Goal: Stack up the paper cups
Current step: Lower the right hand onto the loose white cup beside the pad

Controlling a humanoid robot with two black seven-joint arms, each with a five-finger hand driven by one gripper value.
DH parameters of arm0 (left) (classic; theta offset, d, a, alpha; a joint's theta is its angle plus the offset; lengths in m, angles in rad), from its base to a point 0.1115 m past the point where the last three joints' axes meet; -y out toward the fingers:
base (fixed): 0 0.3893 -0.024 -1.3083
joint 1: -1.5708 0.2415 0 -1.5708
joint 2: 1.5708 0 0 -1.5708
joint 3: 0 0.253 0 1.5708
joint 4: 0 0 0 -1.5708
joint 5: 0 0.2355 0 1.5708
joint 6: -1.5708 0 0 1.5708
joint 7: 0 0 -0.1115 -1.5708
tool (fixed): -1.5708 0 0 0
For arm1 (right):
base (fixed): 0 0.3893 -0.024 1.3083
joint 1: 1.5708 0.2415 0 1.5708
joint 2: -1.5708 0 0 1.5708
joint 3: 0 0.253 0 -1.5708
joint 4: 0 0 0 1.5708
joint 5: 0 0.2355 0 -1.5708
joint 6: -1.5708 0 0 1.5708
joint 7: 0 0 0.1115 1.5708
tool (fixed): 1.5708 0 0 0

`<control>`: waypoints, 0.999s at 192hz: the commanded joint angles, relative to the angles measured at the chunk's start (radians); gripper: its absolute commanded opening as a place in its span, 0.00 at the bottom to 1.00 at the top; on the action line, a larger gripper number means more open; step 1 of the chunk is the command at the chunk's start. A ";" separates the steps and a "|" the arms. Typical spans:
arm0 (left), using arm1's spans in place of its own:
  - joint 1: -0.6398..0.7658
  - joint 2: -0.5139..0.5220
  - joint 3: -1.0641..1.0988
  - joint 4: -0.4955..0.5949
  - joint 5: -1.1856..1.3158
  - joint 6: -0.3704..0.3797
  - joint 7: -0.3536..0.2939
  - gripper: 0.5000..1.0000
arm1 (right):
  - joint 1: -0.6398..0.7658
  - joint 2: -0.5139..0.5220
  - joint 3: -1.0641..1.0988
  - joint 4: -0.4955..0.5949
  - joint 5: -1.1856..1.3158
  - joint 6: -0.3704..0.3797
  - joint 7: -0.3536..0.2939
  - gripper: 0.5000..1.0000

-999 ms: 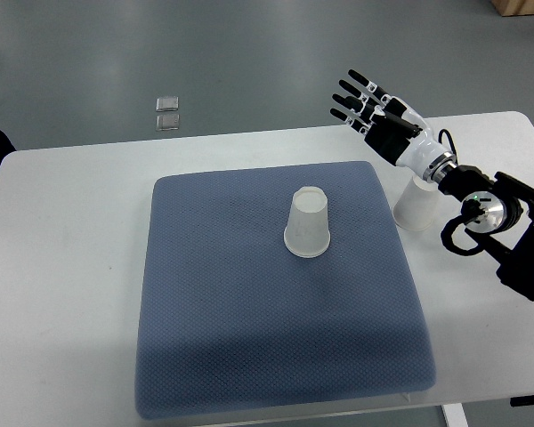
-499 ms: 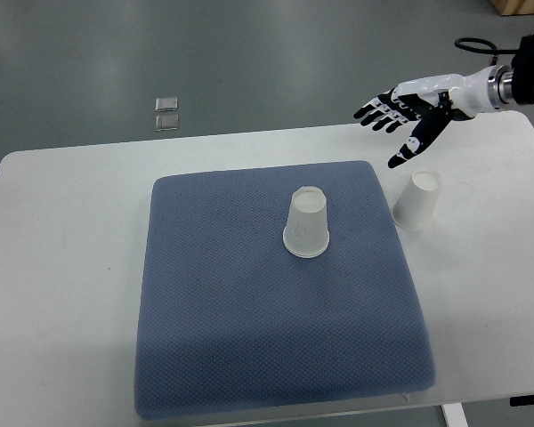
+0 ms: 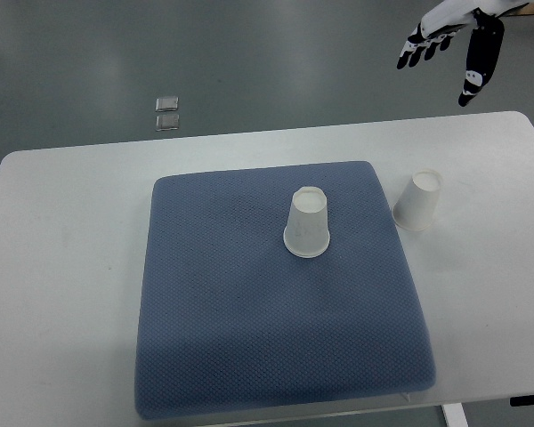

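Observation:
My right gripper should close around the narrow upper part [image 3: 426,186] of the white paper cup that stands on the white table next to the blue mat.
One white paper cup [image 3: 307,222] stands upside down near the middle of the blue mat [image 3: 249,338]. A second white paper cup [image 3: 418,201] stands upside down on the white table, just off the mat's right edge. My right hand [image 3: 451,40] is at the top right of the picture, beyond the table's far edge and well away from both cups. Its fingers are spread and it holds nothing. My left arm is out of view.
The white table [image 3: 62,267] carries the mat. Its far edge runs across the upper part of the picture. Two small clear squares [image 3: 167,113] lie on the grey floor beyond the table.
My right hand has lifted away from beside the right cup, moving up and back to the top right corner. The arm has nearly left the picture. The cups have not moved.

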 commanded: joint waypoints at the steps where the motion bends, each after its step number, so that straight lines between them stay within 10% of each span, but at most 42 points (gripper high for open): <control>1: -0.001 0.000 0.000 0.000 0.000 0.000 0.000 1.00 | 0.044 0.002 0.004 0.000 -0.001 0.000 0.001 0.85; 116: 0.001 0.000 0.000 0.000 0.000 0.000 0.000 1.00 | -0.184 -0.010 0.004 -0.020 0.010 0.000 -0.047 0.85; 192: 0.001 0.000 0.000 -0.001 0.000 0.000 0.000 1.00 | -0.462 0.000 0.016 -0.106 0.161 -0.310 -0.105 0.84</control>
